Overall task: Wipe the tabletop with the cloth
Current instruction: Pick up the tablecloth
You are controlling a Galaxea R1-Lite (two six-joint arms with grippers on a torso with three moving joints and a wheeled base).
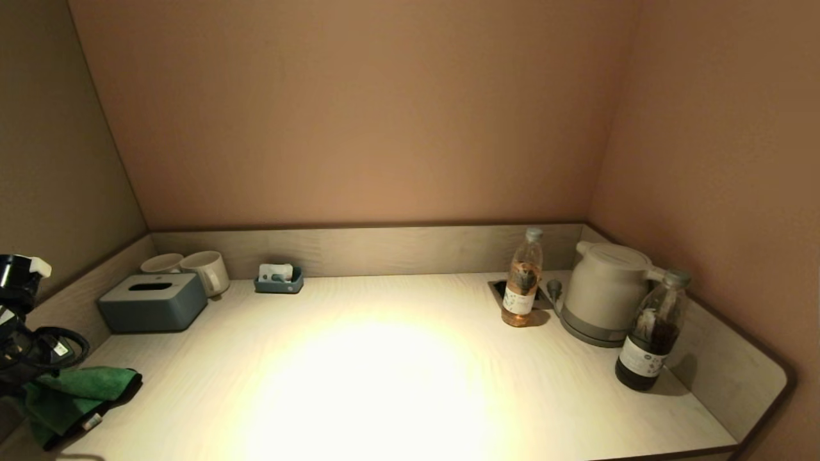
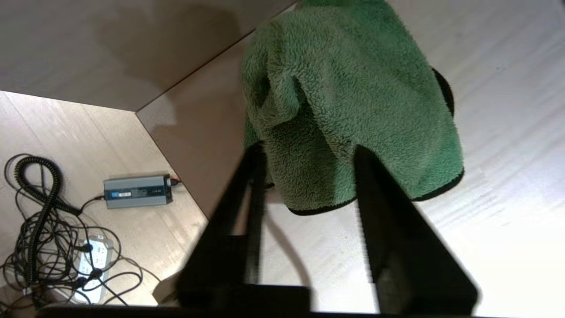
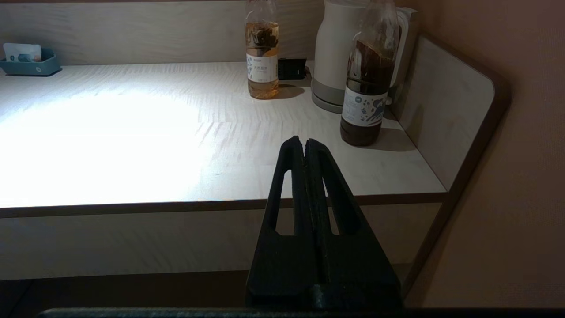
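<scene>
My left gripper should grip the bunched middle of the green cloth (image 1: pixel 65 391) (image 2: pixel 316 119), inward from the near hem of the cloth.
A green fleecy cloth (image 1: pixel 70 394) lies bunched at the front left corner of the pale wooden tabletop (image 1: pixel 384 384). In the left wrist view the cloth (image 2: pixel 344 101) fills the upper middle. My left gripper (image 2: pixel 309 150) is open, its two dark fingers standing either side of the cloth's near hem, just above the table. In the head view only the left arm (image 1: pixel 19 333) shows, at the far left over the cloth. My right gripper (image 3: pixel 304 140) is shut and empty, parked high in front of the table's front edge.
A grey tissue box (image 1: pixel 152 301), two mugs (image 1: pixel 205 269) and a small blue tray (image 1: pixel 278 280) stand at the back left. A pale bottle (image 1: pixel 523 278), a kettle (image 1: pixel 605 291) and a dark bottle (image 1: pixel 650 333) stand at the right. Raised walls edge the back and sides.
</scene>
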